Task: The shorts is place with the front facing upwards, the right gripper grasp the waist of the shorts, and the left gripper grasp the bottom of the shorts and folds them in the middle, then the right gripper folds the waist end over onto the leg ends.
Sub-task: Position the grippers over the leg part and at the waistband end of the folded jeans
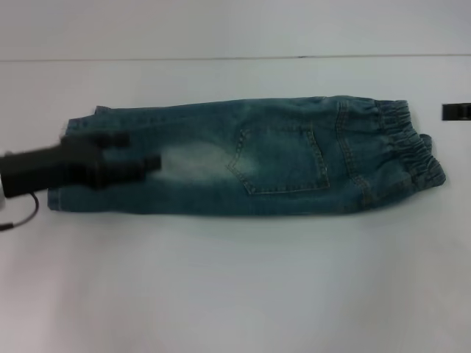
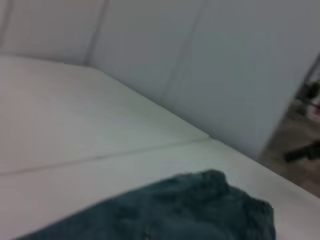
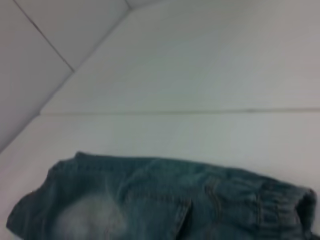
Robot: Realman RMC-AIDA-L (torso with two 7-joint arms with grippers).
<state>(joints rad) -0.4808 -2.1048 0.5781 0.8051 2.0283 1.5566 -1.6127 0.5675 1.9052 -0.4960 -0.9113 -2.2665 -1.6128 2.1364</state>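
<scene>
The gathered waistband end of the jeans point(image 1: 224, 163), past the pocket, should be the next place my right gripper goes to and closes.
The blue-green denim shorts point(image 1: 250, 158) lie flat on the white table point(image 1: 235, 279), folded lengthwise into one long strip. The puckered waist point(image 1: 412, 147) is at the right end and the leg ends point(image 1: 66, 198) are at the left. My left gripper point(image 1: 140, 151) hovers over the leg end beside a pale faded patch, its fingers apart and holding nothing. A small black piece of the right gripper point(image 1: 456, 112) shows at the right edge, just past the waist. The left wrist view catches part of the shorts point(image 2: 190, 210). The right wrist view has the shorts point(image 3: 165, 200) and the waist point(image 3: 280, 205).
A seam line point(image 1: 221, 58) runs across the far side of the table. A pale wall point(image 2: 210, 60) stands behind the table. A black cable point(image 1: 22, 213) hangs below my left arm at the left edge.
</scene>
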